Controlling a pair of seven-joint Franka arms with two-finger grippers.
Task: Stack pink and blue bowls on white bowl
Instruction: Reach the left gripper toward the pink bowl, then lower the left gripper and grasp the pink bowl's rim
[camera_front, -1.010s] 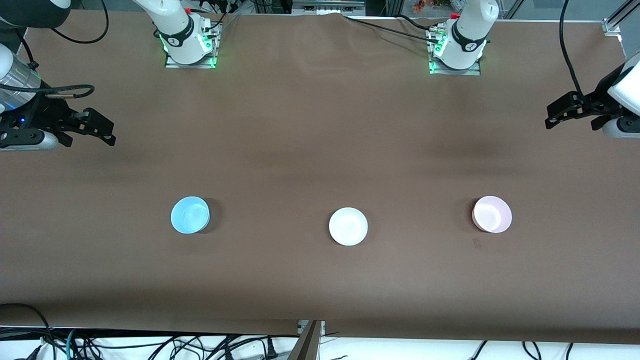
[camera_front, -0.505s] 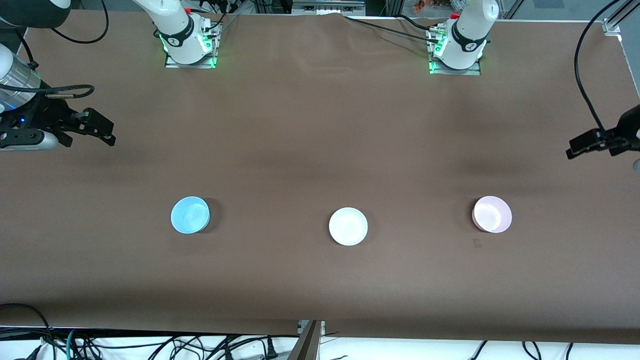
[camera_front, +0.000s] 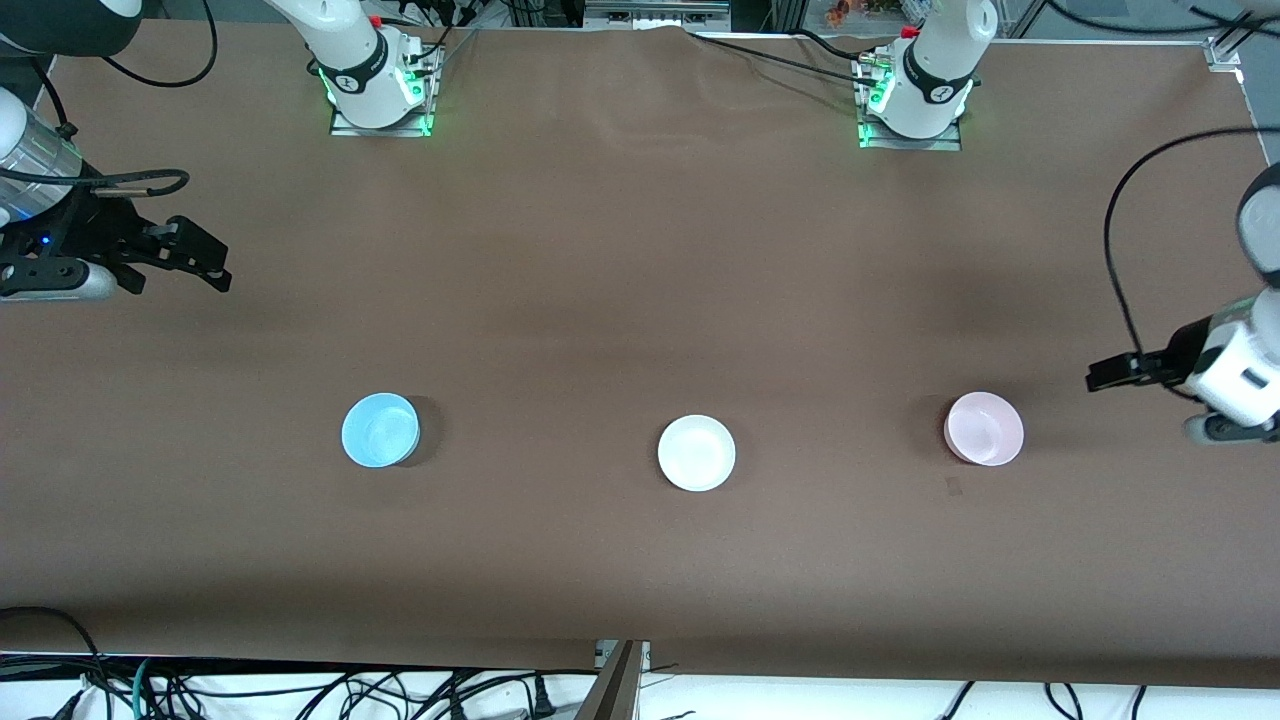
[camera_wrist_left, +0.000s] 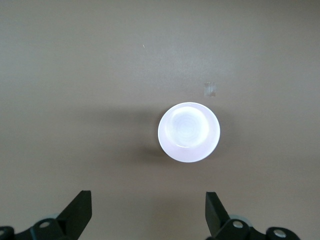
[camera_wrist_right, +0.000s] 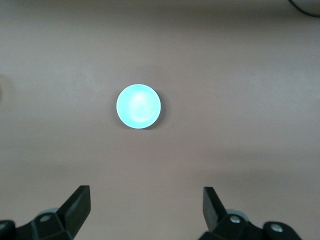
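Note:
The rim of the pink bowl, at the side (camera_front: 1021, 420) (camera_wrist_left: 159, 133) away from the white bowl, will be gripped next by my left gripper.
Three bowls stand in a row on the brown table. The white bowl (camera_front: 696, 453) is in the middle. The pink bowl (camera_front: 984, 428) is toward the left arm's end and also shows in the left wrist view (camera_wrist_left: 189, 132). The blue bowl (camera_front: 380, 430) is toward the right arm's end and also shows in the right wrist view (camera_wrist_right: 138, 106). My left gripper (camera_front: 1105, 376) is open and empty, in the air beside the pink bowl at the table's end. My right gripper (camera_front: 210, 268) is open and empty, over the table's other end, and waits.
The two arm bases (camera_front: 372, 80) (camera_front: 915, 95) stand along the table's top edge. Cables (camera_front: 300, 690) lie below the table's front edge. A small pale mark (camera_front: 955, 486) sits on the cloth just nearer the camera than the pink bowl.
My left gripper has moved toward the front camera along the table's end and now hangs level with the pink bowl. The right arm and the bowls have not moved.

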